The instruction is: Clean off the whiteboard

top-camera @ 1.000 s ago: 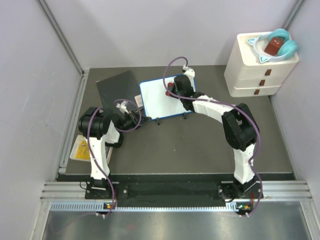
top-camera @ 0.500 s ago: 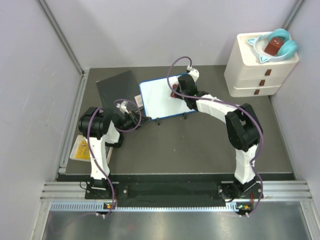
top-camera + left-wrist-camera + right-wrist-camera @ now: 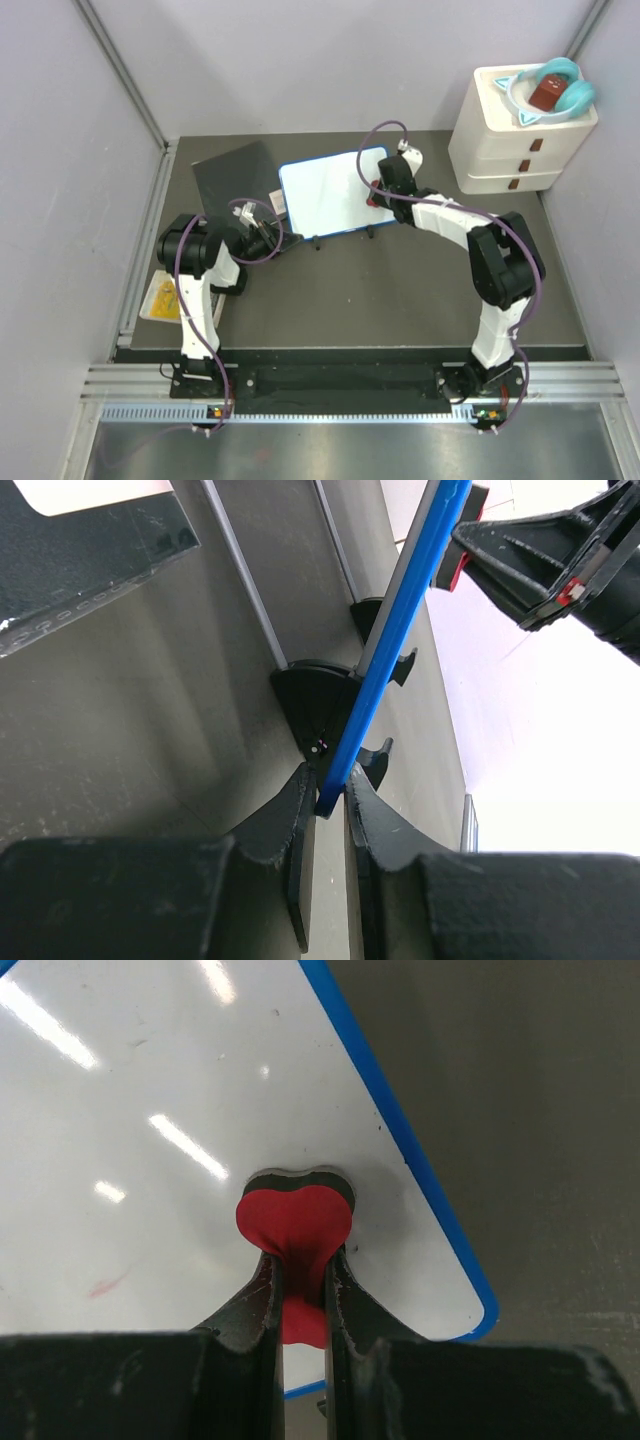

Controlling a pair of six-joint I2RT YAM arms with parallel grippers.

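Observation:
My right gripper has the red eraser. It will put the eraser down on the dark table [image 3: 403, 259] just below the whiteboard's near corner on the drawer side.
The whiteboard [image 3: 325, 192], white with a thin blue rim, lies near the middle of the dark table. My left gripper [image 3: 275, 236] is shut on the board's rim at its near left corner [image 3: 335, 785]. My right gripper [image 3: 380, 190] is shut on a red bone-shaped eraser [image 3: 293, 1222] and presses it onto the board near its right edge. In the right wrist view the board [image 3: 150, 1110] is mostly clean, with a faint red mark [image 3: 105, 1285] at the left. Black feet [image 3: 385, 660] show under the board.
A dark grey square sheet [image 3: 235, 180] lies left of the board. A white drawer unit [image 3: 520, 135] with teal headphones stands at the back right. A yellow packet [image 3: 163, 297] lies at the table's left edge.
My right gripper has slid the red eraser rightward across the board, from its upper middle to near its right edge. The left gripper has stayed on the rim.

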